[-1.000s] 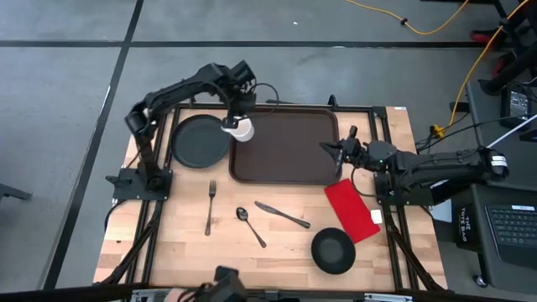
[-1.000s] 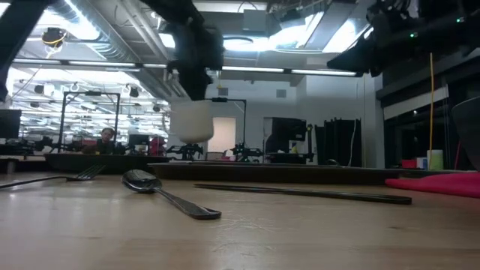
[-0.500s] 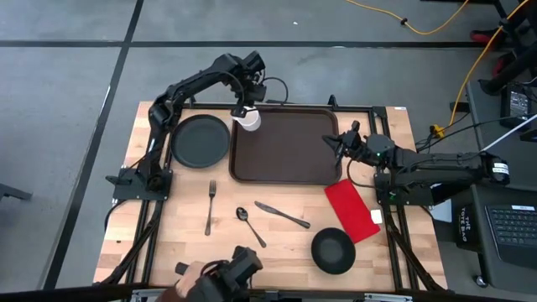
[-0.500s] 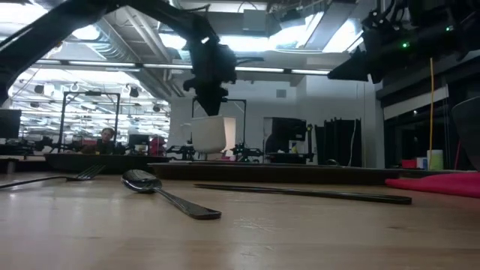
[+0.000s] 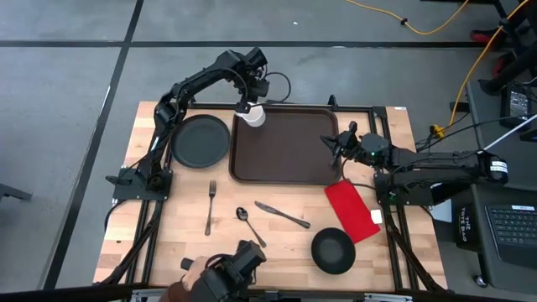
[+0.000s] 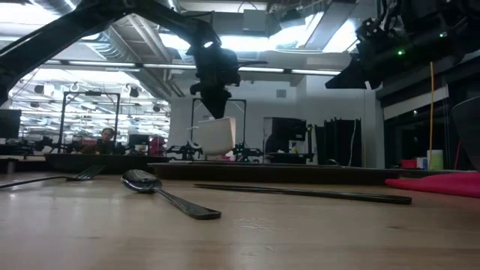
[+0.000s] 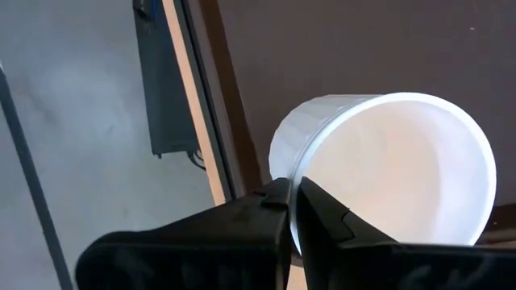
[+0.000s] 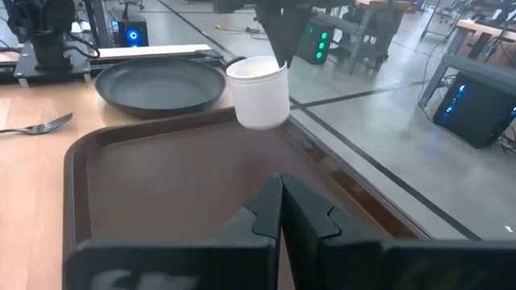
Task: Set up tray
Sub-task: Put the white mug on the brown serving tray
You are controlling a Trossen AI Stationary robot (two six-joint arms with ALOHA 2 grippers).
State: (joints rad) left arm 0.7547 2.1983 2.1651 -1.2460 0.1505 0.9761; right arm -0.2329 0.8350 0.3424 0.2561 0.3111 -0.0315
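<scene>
My left gripper will let go of the white cup on the brown tray's far corner [image 5: 256,117] [image 7: 377,179] next to the round black plate.
The dark brown tray [image 5: 285,151] lies on the far half of the table and also shows in the right wrist view [image 8: 161,185]. My left gripper [image 5: 248,106] is shut on a white cup [image 5: 255,117] low over the tray's far left corner; the low view shows the cup [image 6: 216,136] hanging under the gripper [image 6: 212,107]. My right gripper [image 5: 335,143] is shut, holds nothing and hovers over the tray's right edge, pointing toward the cup [image 8: 260,93]. My left gripper pinches the cup's rim [image 7: 295,179], one finger [image 7: 326,225] inside the cup and the other [image 7: 270,229] outside on its wall. The fingers come from above, pointing down. The cup hangs below them, mouth up and slightly tilted, just above the tray's corner.
A round black plate [image 5: 201,140] sits left of the tray. Fork [image 5: 210,206], spoon [image 5: 250,225] and knife [image 5: 283,215] lie on the wood near the middle. A red napkin [image 5: 352,211] and a black bowl [image 5: 333,250] are at the near right. A person's hand [image 5: 178,290] shows at the near edge.
My left gripper has carried the cup from over the tray's left rim toward the far edge and a little to the right, to the tray's far left corner, and has come down somewhat. It has stayed shut on the cup's rim.
</scene>
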